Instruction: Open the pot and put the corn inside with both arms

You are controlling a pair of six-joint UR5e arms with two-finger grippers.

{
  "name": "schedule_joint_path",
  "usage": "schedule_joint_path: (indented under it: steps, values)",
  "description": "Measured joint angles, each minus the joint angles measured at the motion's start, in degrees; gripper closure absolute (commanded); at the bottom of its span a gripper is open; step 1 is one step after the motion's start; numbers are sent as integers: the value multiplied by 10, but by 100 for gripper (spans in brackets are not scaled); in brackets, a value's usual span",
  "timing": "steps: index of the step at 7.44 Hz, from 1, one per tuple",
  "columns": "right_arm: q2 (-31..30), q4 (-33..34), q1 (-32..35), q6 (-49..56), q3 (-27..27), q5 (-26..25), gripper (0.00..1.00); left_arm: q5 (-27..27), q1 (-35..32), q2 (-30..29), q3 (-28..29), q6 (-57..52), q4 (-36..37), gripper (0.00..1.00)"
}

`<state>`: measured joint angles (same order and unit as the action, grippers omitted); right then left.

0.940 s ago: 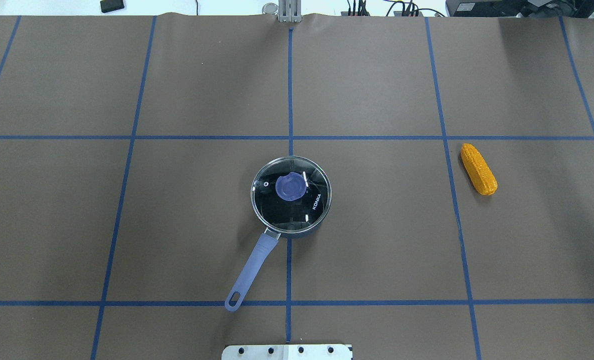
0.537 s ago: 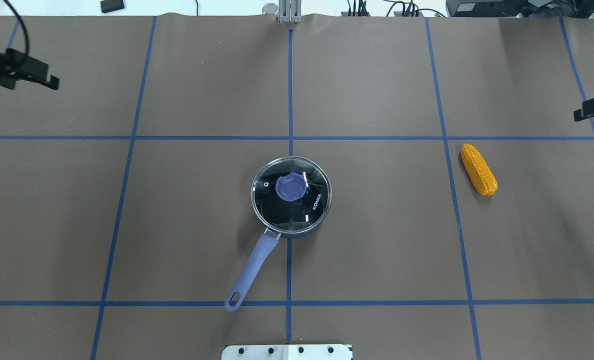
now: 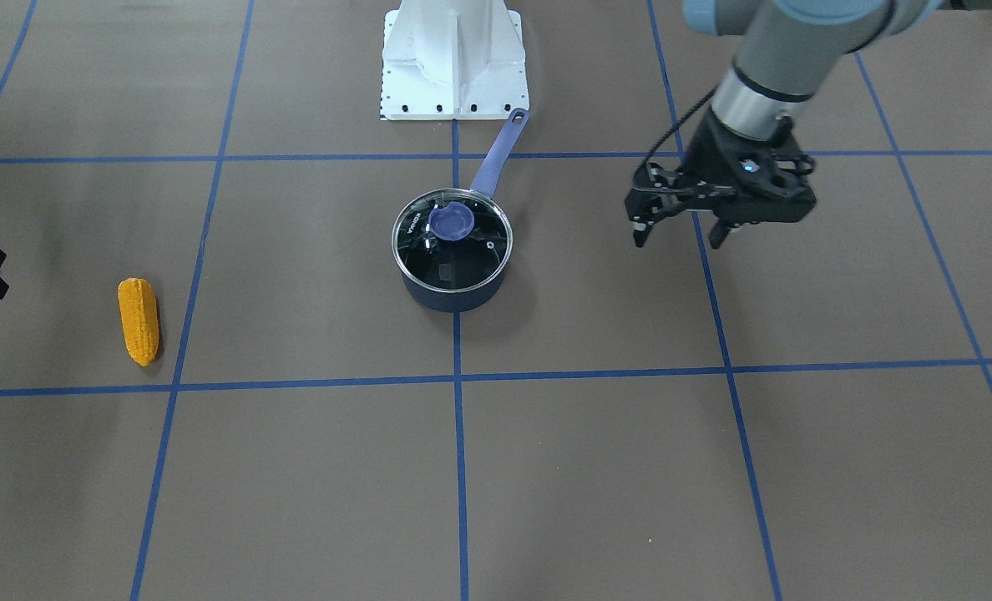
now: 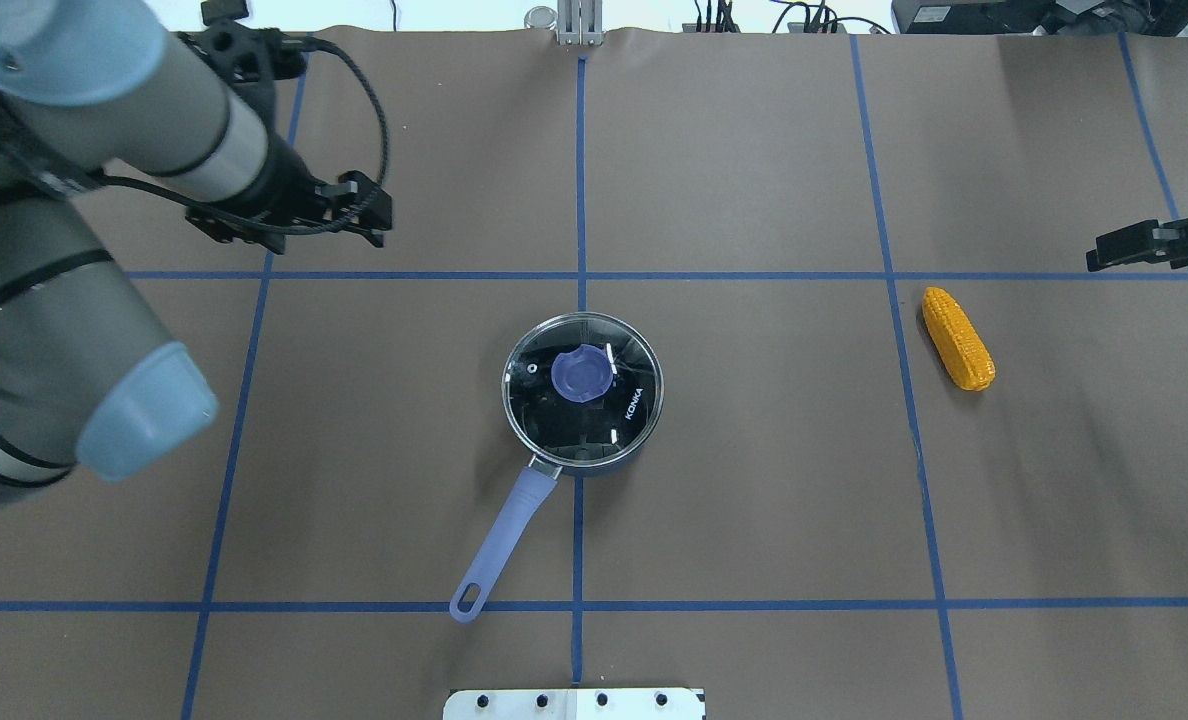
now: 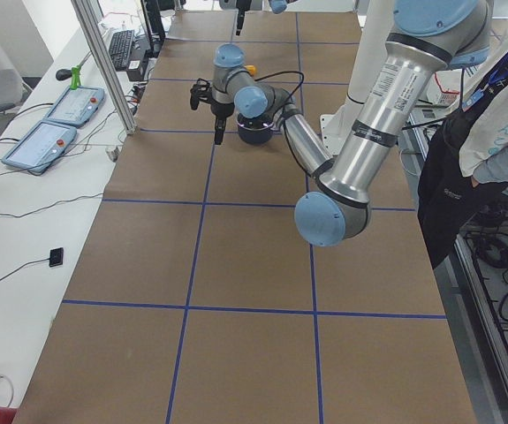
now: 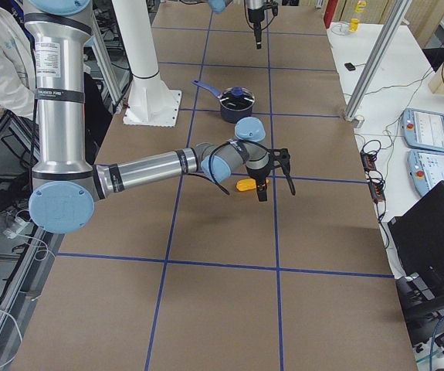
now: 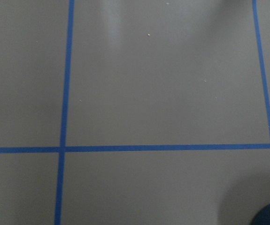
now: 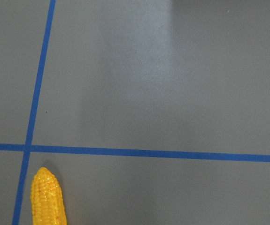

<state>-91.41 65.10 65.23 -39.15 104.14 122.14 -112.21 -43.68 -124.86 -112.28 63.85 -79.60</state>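
Note:
Next, the left gripper moves to the glass lid's blue knob [image 3: 452, 220] and closes there, because the pot has to be opened for the corn.
The dark navy pot [image 4: 582, 390] stands at the table's middle, its glass lid with blue knob [image 4: 582, 373] on it and its periwinkle handle [image 4: 504, 540] pointing toward the robot. It also shows in the front view [image 3: 452, 250]. The orange-yellow corn [image 4: 957, 338] lies on the table far to the right, seen also in the front view [image 3: 139, 321] and the right wrist view [image 8: 48, 199]. My left gripper [image 3: 678, 239] hangs open and empty, left of and beyond the pot [image 4: 329, 225]. My right gripper [image 4: 1114, 250] is open and empty to the right of the corn [image 6: 276, 192].
The white base pedestal [image 3: 454, 58] stands at the robot's side of the table. Blue tape lines grid the brown table cover [image 4: 754, 150]. An operator [image 5: 492, 115] stands by the robot's side. Control pendants [image 5: 50, 141] lie on the side bench.
Both arms came into view. The left gripper swung in from the far left edge toward the pot; the right gripper edged in toward the corn. Pot and corn have not moved.

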Motion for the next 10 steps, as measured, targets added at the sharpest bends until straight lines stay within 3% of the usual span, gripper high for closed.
schedule_joint_path:
  steps: [3, 6, 10]
  values:
    - [1, -1, -14, -1, 3, -2, 0, 92, 121, -89, 28, 99, 50, 1]
    - [1, -1, -16, -1, 4, -2, 0, 109, 160, -196, 163, 147, 42, 1]
    - [1, -1, -17, -1, 3, -3, 0, 109, 165, -189, 216, 149, -20, 1]
